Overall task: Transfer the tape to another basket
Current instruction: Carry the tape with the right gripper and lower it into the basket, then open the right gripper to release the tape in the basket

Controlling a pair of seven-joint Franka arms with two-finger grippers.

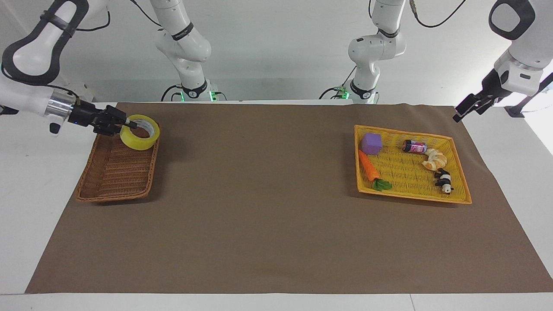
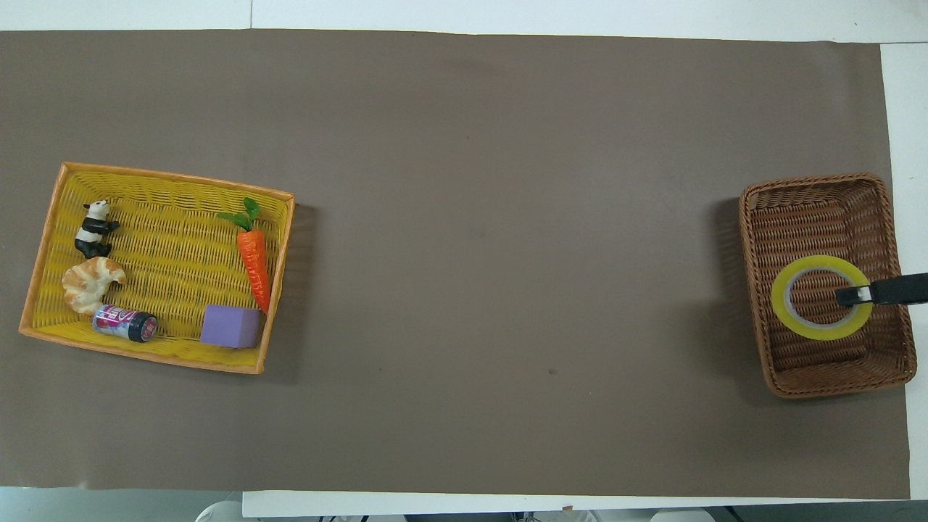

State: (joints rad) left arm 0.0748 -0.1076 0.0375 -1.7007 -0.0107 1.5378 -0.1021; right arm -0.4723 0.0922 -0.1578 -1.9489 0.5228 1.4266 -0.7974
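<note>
Next, my right gripper releases the tape low inside the brown wicker basket, at the middle of its bottom (image 2: 820, 291).
The tape (image 1: 136, 143), a yellow roll with a white core, hangs over the middle of the brown wicker basket (image 1: 113, 197). My right gripper (image 1: 129, 125) is shut on the roll's wall, with one finger through its hole. From overhead, the tape (image 2: 784, 308) sits inside the outline of the basket (image 2: 812, 183), and only the tip of the right gripper (image 2: 852, 296) shows. My left gripper (image 1: 464, 110) waits open and holds nothing, raised over the mat's corner at the left arm's end of the table.
A flat yellow-orange tray (image 1: 406, 195) lies toward the left arm's end. It holds a purple cube (image 1: 371, 143), a carrot (image 1: 368, 166), a small can (image 1: 414, 147), a croissant (image 1: 434, 160) and a toy panda (image 1: 444, 180). A brown mat (image 1: 268, 207) covers the table.
</note>
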